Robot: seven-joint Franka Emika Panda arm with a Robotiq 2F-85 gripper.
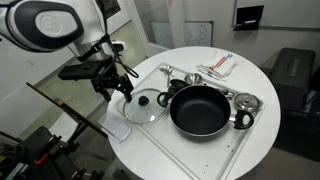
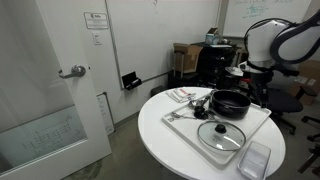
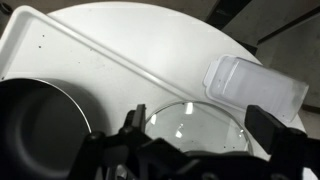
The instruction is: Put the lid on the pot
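The black knob (image 1: 143, 100) is in the middle of the glass lid, and my gripper should move there next and close on it.
The glass lid (image 1: 146, 107) with a black knob lies flat on the white tray, beside the black pot (image 1: 200, 108). Both also show in an exterior view, the lid (image 2: 220, 133) in front of the pot (image 2: 231, 100). My gripper (image 1: 112, 82) hangs open above and to the side of the lid. In the wrist view the lid (image 3: 195, 122) lies between my spread fingers (image 3: 196, 128), and the pot (image 3: 40, 115) is at the left edge. The gripper holds nothing.
A white tray (image 1: 185, 150) covers the round white table (image 1: 250, 70). A clear plastic container (image 3: 255, 85) lies next to the lid. A small steel pot (image 1: 245, 103) and a dish towel (image 1: 215, 66) sit beyond the black pot. A door stands nearby (image 2: 55, 80).
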